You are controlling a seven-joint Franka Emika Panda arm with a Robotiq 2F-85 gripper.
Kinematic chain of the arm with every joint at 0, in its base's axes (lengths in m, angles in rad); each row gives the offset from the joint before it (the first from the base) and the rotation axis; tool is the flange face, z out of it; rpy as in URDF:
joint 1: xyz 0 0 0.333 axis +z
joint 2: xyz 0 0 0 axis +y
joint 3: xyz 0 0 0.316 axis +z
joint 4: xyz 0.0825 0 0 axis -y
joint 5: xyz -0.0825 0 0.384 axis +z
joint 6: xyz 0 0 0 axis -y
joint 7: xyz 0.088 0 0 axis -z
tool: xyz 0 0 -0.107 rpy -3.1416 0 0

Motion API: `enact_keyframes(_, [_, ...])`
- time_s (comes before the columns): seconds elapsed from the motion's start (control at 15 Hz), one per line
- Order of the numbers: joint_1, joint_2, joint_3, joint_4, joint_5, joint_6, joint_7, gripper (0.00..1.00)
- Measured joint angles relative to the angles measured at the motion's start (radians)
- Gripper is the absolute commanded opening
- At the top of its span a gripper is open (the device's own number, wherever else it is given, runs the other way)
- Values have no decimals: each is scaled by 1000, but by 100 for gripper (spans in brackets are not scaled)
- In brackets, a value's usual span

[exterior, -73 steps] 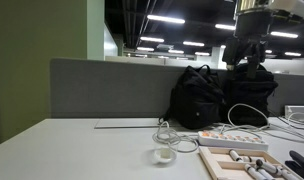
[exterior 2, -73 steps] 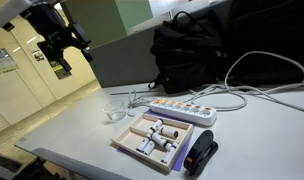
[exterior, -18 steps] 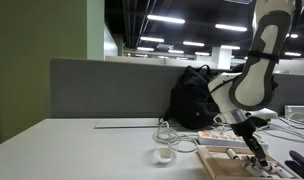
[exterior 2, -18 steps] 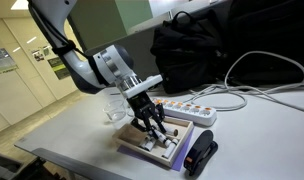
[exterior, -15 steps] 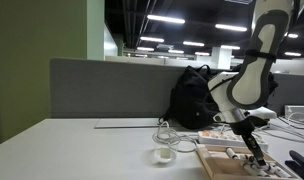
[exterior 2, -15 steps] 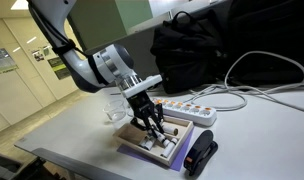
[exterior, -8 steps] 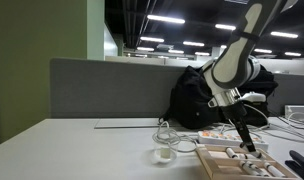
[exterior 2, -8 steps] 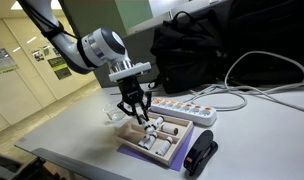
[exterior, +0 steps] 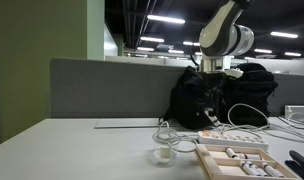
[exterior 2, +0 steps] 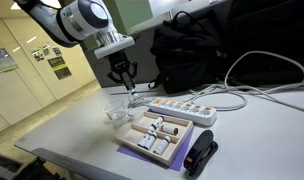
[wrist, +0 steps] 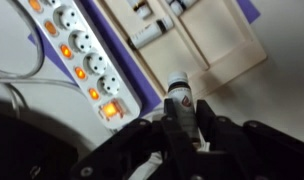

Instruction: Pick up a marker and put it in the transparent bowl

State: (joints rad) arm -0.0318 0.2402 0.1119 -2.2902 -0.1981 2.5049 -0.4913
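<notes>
Next, I open my gripper and let the marker go inside the transparent bowl (exterior: 165,155), the one that sits beside the looping white cables.
My gripper (wrist: 185,106) is shut on a marker (wrist: 179,88) with a white label; its tip sticks out past the fingertips. In both exterior views the gripper (exterior: 213,98) (exterior 2: 123,77) hangs well above the table with the marker pointing down. The transparent bowl (exterior: 164,155) (exterior 2: 116,109) rests on the table, below and a little to the side of the gripper. It does not show in the wrist view. More markers (wrist: 152,35) lie in the shallow tray (exterior 2: 162,152) (exterior: 214,166) (wrist: 227,55).
A white power strip (exterior 2: 182,108) (wrist: 77,55) with orange switches lies beside the tray, with white cables (exterior 2: 247,75) looping off it. A black backpack (exterior 2: 192,45) (exterior: 197,95) stands behind. A black stapler-like object (exterior 2: 200,156) sits at the tray's end. A grey partition (exterior: 102,95) runs along the back.
The gripper has risen off the tray with the marker in it and moved towards the bowl's side, ending high above the table.
</notes>
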Motion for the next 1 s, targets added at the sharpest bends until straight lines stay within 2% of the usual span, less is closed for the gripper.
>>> enact_keyframes(0.13, [24,15,18,19,42,71,0,7])
enact_keyframes(0.4, [72,84,79,86,110,133,0,7])
enact_keyframes(0.87, [94,251,120,171,119,189,-2,7])
enact_keyframes(0.93, [92,276,121,181,119,192,-2,42])
enact_keyframes(1.0, [91,297,121,190,119,193,-3,52])
